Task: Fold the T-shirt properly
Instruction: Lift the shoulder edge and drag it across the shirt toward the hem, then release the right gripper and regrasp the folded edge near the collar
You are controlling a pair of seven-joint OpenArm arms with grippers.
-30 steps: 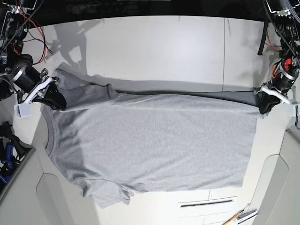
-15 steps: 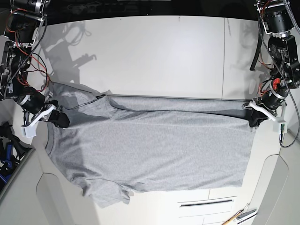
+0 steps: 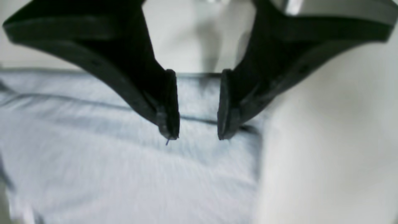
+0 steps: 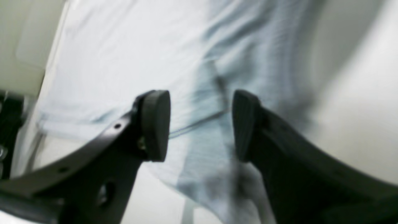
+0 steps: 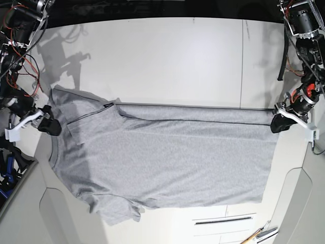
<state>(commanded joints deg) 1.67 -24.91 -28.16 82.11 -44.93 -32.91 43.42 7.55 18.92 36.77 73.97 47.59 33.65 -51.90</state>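
Note:
The light grey T-shirt has its top layer folded over at the near corner of the collar end (image 5: 57, 100) (image 4: 237, 171). Next, my right gripper closes there.
The light grey T-shirt (image 5: 167, 157) lies flat on the white table (image 5: 167, 56), plain side up, with its top layer folded over from the far side. Its collar end is at the left and its hem at the right. My left gripper (image 5: 278, 123) hovers at the shirt's far right corner. In the left wrist view it (image 3: 194, 137) is open over the cloth (image 3: 93, 161) with nothing between its fingers (image 3: 169, 105). My right gripper (image 5: 50, 126) is at the shoulder on the left. In the right wrist view it (image 4: 199, 124) is open above the fabric (image 4: 124, 56), its pads (image 4: 155, 124) apart.
Small hand tools (image 5: 259, 235) lie at the front right, beside a drawer handle (image 5: 223, 220). Red and black cables (image 5: 20, 46) hang along the arm at the far left. The shirt's near sleeve (image 5: 119, 211) ends short of the table's front edge.
Both grippers have opened and let go of the shirt. The lifted far edge has dropped flat onto the table. My right gripper has drawn slightly outward.

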